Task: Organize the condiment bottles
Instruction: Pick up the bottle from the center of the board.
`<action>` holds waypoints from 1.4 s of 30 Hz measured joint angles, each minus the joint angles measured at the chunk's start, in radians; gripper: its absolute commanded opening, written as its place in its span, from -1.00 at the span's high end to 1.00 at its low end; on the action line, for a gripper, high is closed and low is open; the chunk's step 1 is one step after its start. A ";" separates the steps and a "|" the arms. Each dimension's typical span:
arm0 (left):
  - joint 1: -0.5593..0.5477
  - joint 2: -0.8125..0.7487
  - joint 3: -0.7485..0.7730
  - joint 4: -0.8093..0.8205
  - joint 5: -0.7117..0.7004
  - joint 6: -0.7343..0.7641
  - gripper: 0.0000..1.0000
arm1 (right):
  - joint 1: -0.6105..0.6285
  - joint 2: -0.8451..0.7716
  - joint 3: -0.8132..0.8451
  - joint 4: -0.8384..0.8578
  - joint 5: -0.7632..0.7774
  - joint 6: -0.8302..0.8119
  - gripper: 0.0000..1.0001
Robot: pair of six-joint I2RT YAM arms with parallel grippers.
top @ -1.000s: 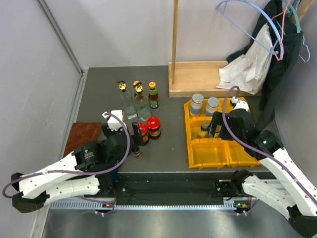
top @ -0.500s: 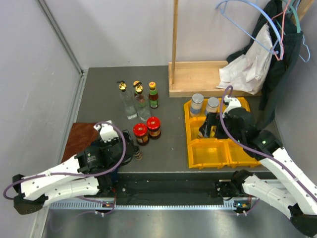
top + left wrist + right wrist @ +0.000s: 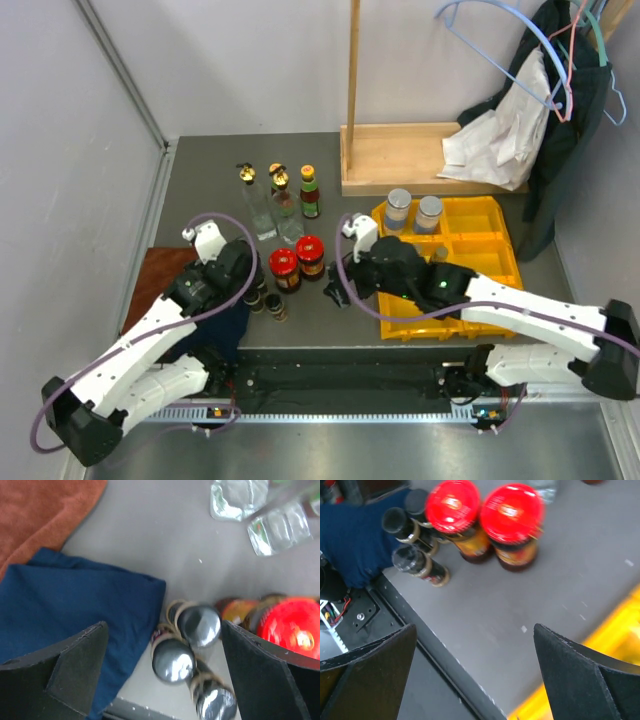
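Observation:
The small dark bottle nearest the table's front edge, beside the red-lidded jars, has the black cap (image 3: pixel 273 300) (image 3: pixel 409 559) that my right gripper should grab next.
Three small dark bottles (image 3: pixel 200 625) stand bunched at the table's front edge, and my open left gripper (image 3: pixel 165 660) hovers right over them with nothing held. In the top view these bottles (image 3: pixel 275 308) sit just left of two red-lidded jars (image 3: pixel 284 265). My right gripper (image 3: pixel 338 288) hangs open and empty to the right of the jars, above bare table. Its camera shows the red lids (image 3: pixel 511 507) and the small bottles (image 3: pixel 407 557) ahead. Two tall clear gold-stoppered bottles (image 3: pixel 250 200) and a yellow-capped bottle (image 3: pixel 309 192) stand further back. Two silver-lidded jars (image 3: pixel 398 207) sit in the yellow bin (image 3: pixel 490 225).
A blue cloth (image 3: pixel 75 605) lies against the small bottles, over a rust-brown cloth (image 3: pixel 160 275). The table's front edge (image 3: pixel 435 665) runs just under my right gripper. A wooden stand (image 3: pixel 420 155), hangers and clothes fill the back right.
My right arm has swung left out of the yellow bin to the table beside the red jars. My left gripper has shifted back and now sits over the small dark bottles.

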 measured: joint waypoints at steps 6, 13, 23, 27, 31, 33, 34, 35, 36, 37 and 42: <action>0.123 0.026 0.006 0.105 0.113 0.135 -0.98 | 0.089 0.223 0.032 0.184 0.010 -0.031 -0.93; 0.215 0.021 0.014 0.132 0.149 0.186 -0.98 | 0.172 0.490 0.198 0.256 0.029 -0.059 -0.73; 0.378 -0.026 0.010 0.120 0.183 0.214 -0.98 | 0.181 0.604 0.250 0.304 0.024 -0.049 -0.53; 0.412 -0.046 0.000 0.120 0.212 0.220 -0.98 | 0.183 0.635 0.267 0.307 0.018 -0.049 -0.47; 0.428 -0.053 -0.002 0.120 0.230 0.230 -0.98 | 0.185 0.662 0.282 0.306 0.005 -0.048 -0.40; 0.431 -0.053 -0.002 0.121 0.238 0.233 -0.98 | 0.187 0.673 0.287 0.306 0.000 -0.048 -0.34; 0.433 -0.053 -0.002 0.121 0.241 0.234 -0.98 | 0.187 0.678 0.292 0.303 -0.001 -0.048 -0.28; 0.433 -0.053 -0.002 0.121 0.244 0.235 -0.98 | 0.187 0.685 0.298 0.303 -0.002 -0.048 -0.17; 0.435 -0.053 -0.002 0.121 0.247 0.235 -0.98 | 0.188 0.692 0.301 0.305 -0.001 -0.048 -0.16; 0.435 -0.053 -0.002 0.121 0.249 0.235 -0.98 | 0.189 0.698 0.307 0.300 0.002 -0.049 -0.15; 0.437 -0.053 -0.007 0.125 0.266 0.241 -0.98 | 0.200 0.724 0.319 0.286 0.023 -0.048 0.27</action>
